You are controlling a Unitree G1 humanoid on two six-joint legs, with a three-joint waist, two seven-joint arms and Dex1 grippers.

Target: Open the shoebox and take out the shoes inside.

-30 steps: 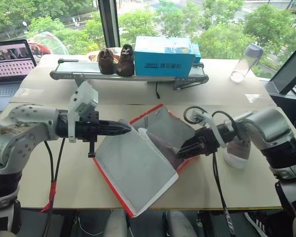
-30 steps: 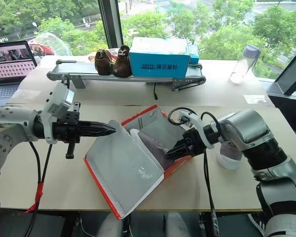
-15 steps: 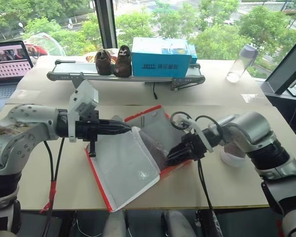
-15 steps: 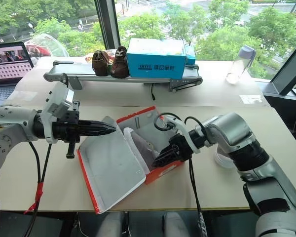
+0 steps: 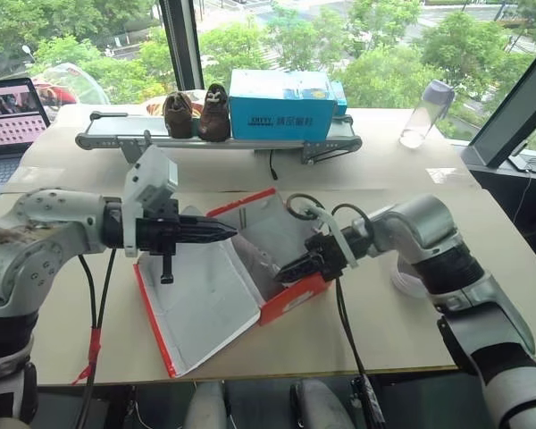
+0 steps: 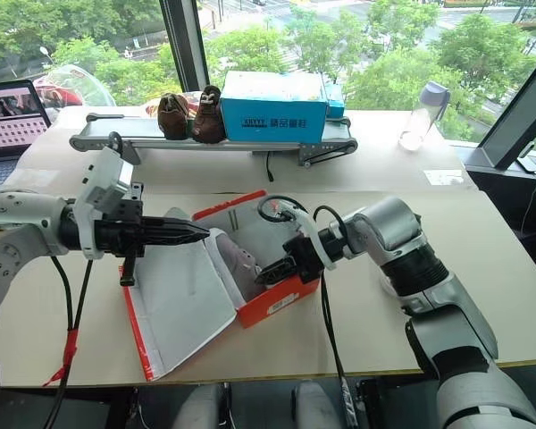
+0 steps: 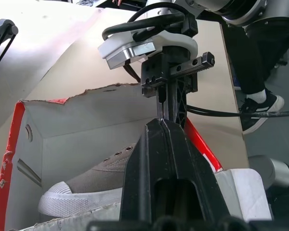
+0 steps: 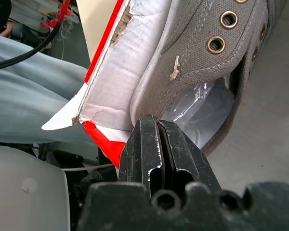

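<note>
Next, I set the grey shoe on the table (image 5: pixel 357 235) between the red shoebox and second shoe with my right gripper.
The red shoebox (image 5: pixel 290 299) lies open at mid-table, its grey-white lid (image 5: pixel 196 304) folded out toward the front left. One grey shoe (image 6: pixel 237 259) sits inside with its toe toward the back end of the box. My right gripper (image 5: pixel 283 271) reaches into the box from the right and is shut on the shoe's collar rim (image 8: pixel 183 96). My left gripper (image 5: pixel 230 232) is shut and points right, with its tip just above the lid's hinge edge. The pale sole of a second shoe (image 5: pixel 409 284) peeks out from behind my right forearm.
A small conveyor (image 5: pixel 116 141) at the back carries a dark brown pair of shoes (image 5: pixel 196 114) and a blue box (image 5: pixel 281 103). A laptop (image 5: pixel 13 107) stands at the far left and a clear bottle (image 5: pixel 420 114) at the back right. The table's front edge is close below the lid.
My right gripper moved left deeper into the box and went from open to shut on the shoe. The left gripper stayed still. The whole view shifted.
</note>
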